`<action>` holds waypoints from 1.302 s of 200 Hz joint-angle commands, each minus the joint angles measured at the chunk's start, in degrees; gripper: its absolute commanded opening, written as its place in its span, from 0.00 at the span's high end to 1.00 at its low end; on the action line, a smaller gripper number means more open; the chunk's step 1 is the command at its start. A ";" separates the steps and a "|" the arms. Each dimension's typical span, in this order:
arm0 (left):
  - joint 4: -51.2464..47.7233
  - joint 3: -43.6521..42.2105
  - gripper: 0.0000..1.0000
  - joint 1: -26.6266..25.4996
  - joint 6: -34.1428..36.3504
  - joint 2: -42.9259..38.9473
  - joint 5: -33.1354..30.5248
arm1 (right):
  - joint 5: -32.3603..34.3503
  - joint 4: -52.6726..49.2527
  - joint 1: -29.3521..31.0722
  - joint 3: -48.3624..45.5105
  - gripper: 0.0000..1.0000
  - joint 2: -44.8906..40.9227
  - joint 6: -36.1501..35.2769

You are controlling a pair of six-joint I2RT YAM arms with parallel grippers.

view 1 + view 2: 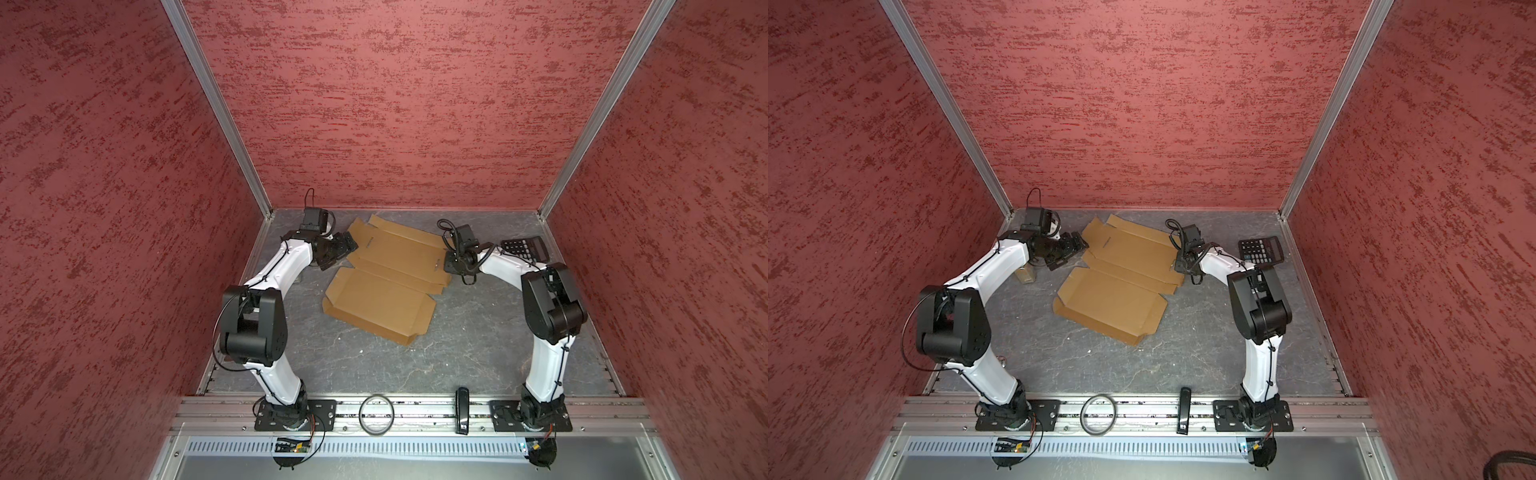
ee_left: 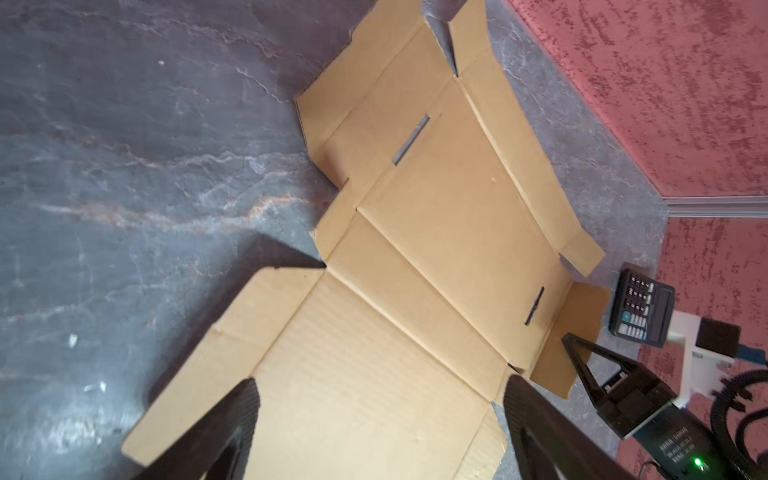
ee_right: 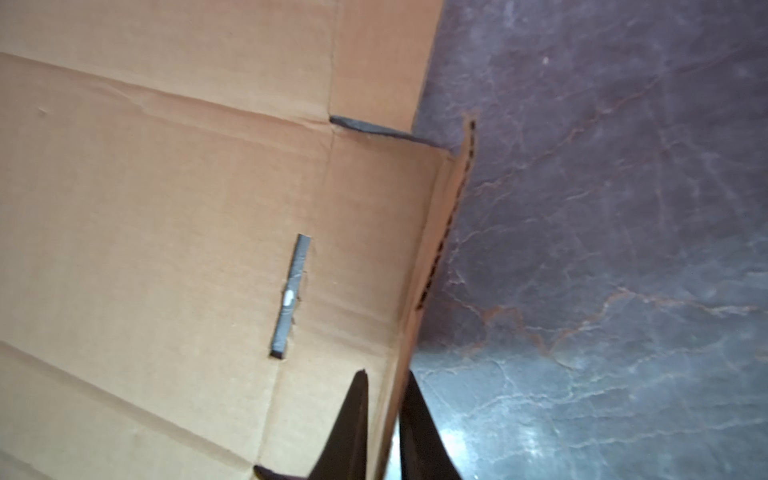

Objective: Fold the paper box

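Note:
The robot's left gripper should close on the near end [image 1: 352, 253] [image 2: 310, 112] of the paper box's side flap, opposite the side flap that the right gripper pinches.
The paper box [image 1: 382, 286] [image 1: 1115, 286] is a flat brown die-cut cardboard sheet lying unfolded on the grey table, with creases, slots and side flaps showing. My left gripper [image 1: 351, 245] [image 1: 1081, 245] hovers at the sheet's far left edge. It stands open [image 2: 380, 384], its fingers wide apart above a large panel [image 2: 415, 249] and holding nothing. My right gripper [image 1: 446, 262] [image 1: 1177, 264] is at the sheet's right edge. Its two fingers [image 3: 386, 376] sit close on either side of a raised side flap [image 3: 440, 232], pinching the cardboard.
A black calculator [image 1: 524, 248] [image 1: 1260, 250] [image 2: 642, 309] lies at the back right, behind the right arm. A ring of tape [image 1: 376, 413] and a black bar-shaped object [image 1: 462, 409] rest on the front rail. Red walls enclose three sides. A small jar [image 1: 1025, 275] stands under the left arm.

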 commanded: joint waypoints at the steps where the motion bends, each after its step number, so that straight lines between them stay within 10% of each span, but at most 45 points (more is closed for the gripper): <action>1: -1.54 4.28 0.07 0.30 3.06 2.76 0.94 | 1.67 -1.35 -1.02 1.69 0.85 -0.50 -2.19; 203: -10.52 19.40 0.05 0.18 9.00 16.32 0.90 | -0.58 -1.38 -5.14 7.26 0.91 0.35 -24.51; 260: -13.37 25.59 0.20 -0.72 9.65 23.45 0.58 | -2.03 0.36 -5.12 6.72 0.91 0.42 -24.13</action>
